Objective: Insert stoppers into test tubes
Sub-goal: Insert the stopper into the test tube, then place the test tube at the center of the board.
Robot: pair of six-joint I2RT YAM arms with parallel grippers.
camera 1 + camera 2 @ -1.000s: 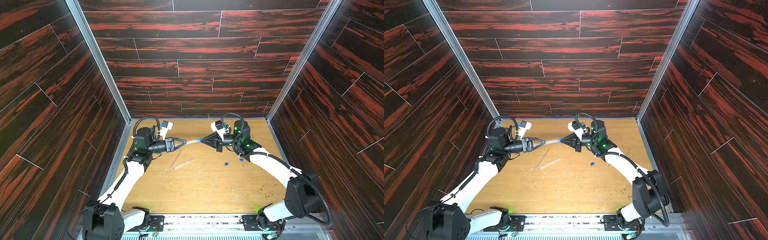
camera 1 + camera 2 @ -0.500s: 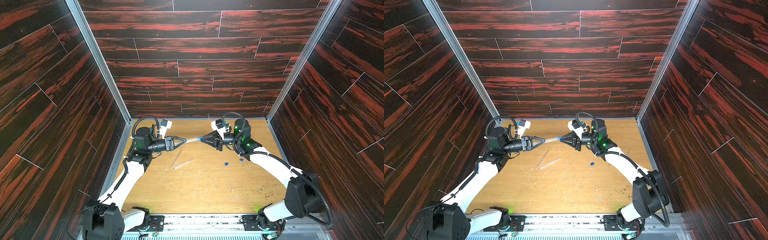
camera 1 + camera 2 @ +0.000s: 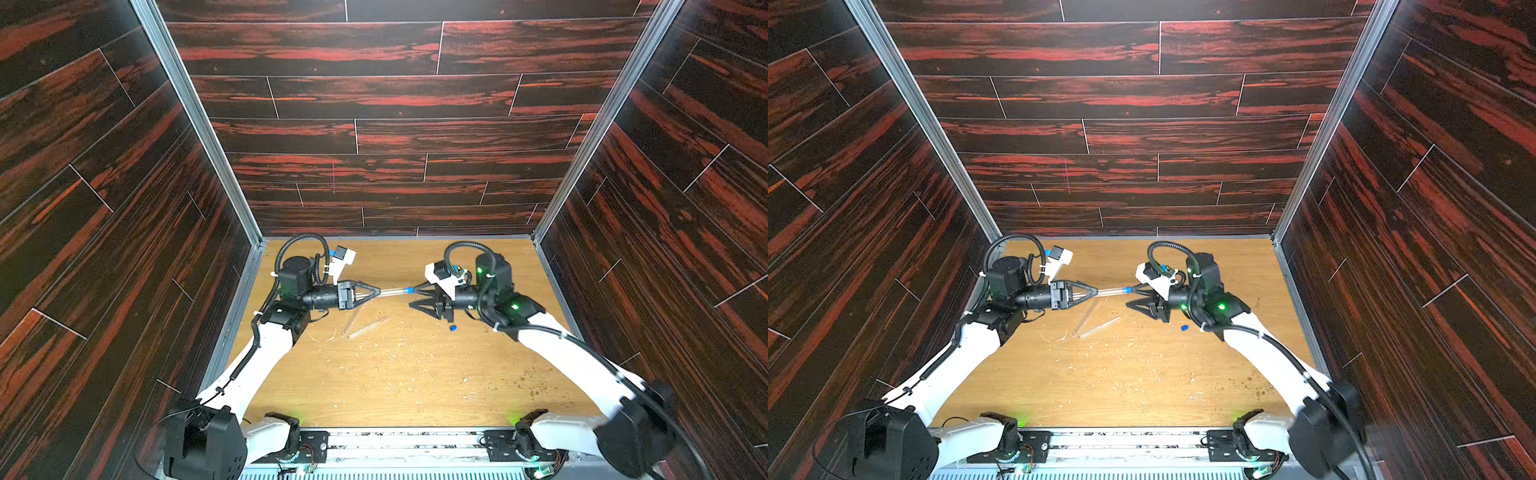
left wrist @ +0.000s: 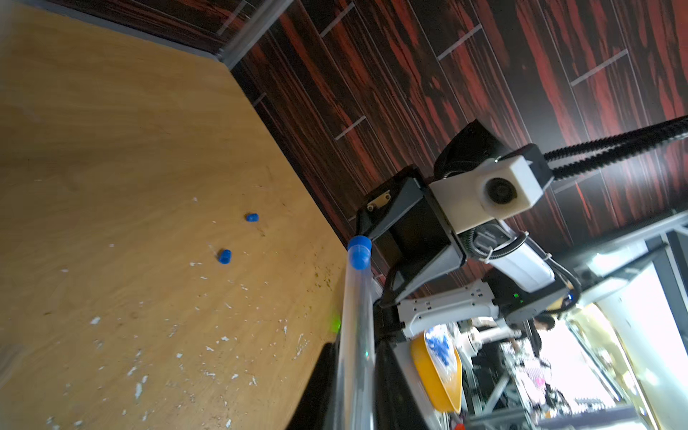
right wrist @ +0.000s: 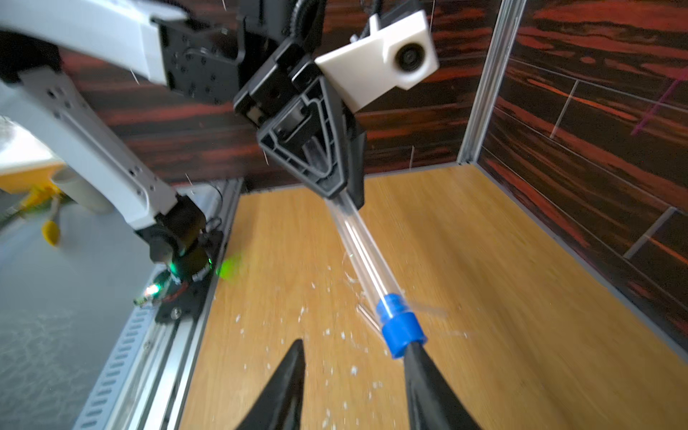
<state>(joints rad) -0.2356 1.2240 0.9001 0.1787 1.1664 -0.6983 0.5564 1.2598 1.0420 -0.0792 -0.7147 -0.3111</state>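
Observation:
Only one finger of my right gripper meets the test tube's stopper, so next I close around the test tube [image 5: 374, 276] behind the stopper, then open my left gripper.
My left gripper [image 3: 376, 292] [image 3: 1096, 292] is shut on one clear test tube [image 3: 392, 291] [image 4: 355, 335], holding it level above the table and pointing at the right arm. A blue stopper [image 3: 409, 289] [image 5: 401, 333] sits in that tube's free end. My right gripper [image 3: 412, 298] [image 5: 353, 346] is open; one fingertip [image 5: 411, 352] touches the stopper's end, while the other stands clear. Two more test tubes [image 3: 352, 322] [image 3: 368, 327] lie crossed on the table below the left gripper. Two loose stoppers [image 4: 224, 256] [image 4: 252, 217] lie on the table beneath the right arm; the top views show only one of them [image 3: 452, 328].
Pale debris specks [image 3: 395, 345] are scattered over the wooden table [image 3: 395, 395]. Dark wood-patterned walls [image 3: 374, 187] close in the back and both sides. A metal rail [image 3: 407, 440] with the two arm bases runs along the front edge.
My right gripper has opened from shut on the stopper and drawn back slightly, leaving the stopper in the tube's end. The left gripper and its tube have moved a little to the right and toward the front.

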